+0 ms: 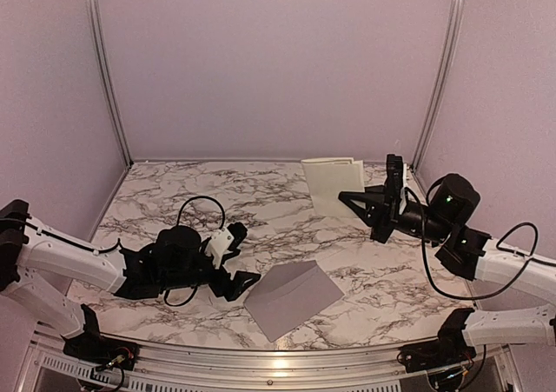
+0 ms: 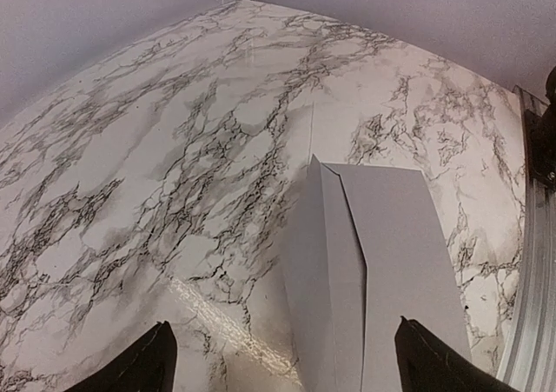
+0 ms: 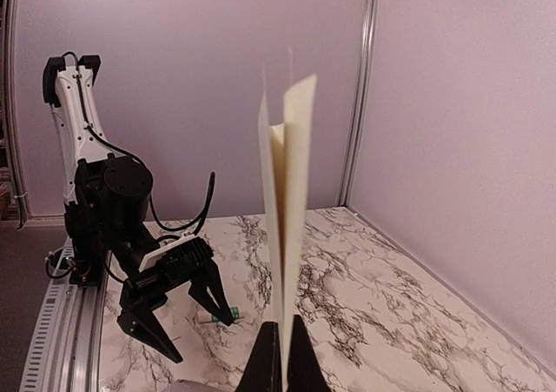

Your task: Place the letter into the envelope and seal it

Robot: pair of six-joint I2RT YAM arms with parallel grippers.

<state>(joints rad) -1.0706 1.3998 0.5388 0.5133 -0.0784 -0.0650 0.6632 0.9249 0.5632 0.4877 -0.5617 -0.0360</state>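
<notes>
I should next close my left gripper on the outer edge of the raised flap point(image 1: 252, 294) point(image 2: 295, 364) of the grey envelope, to hold the envelope open for the letter.
The grey envelope point(image 1: 291, 298) lies flat on the marble table near the front edge, its flap side toward my left gripper. In the left wrist view the envelope point(image 2: 382, 253) shows its pointed flap partly raised at the left. My left gripper point(image 1: 241, 257) is open and empty just left of the envelope; its right finger point(image 2: 430, 366) hangs over the envelope. My right gripper point(image 1: 349, 198) is shut on the cream folded letter point(image 1: 334, 182) and holds it upright above the far right of the table. The right wrist view shows the letter point(image 3: 287, 209) edge-on between the shut fingers point(image 3: 283, 362).
A small green-white tube point(image 3: 215, 315) lies on the table by the left gripper's fingers point(image 3: 213, 292). Lilac walls with metal corner posts point(image 1: 439, 79) close the back and sides. A metal rail point(image 1: 278, 357) runs along the front edge.
</notes>
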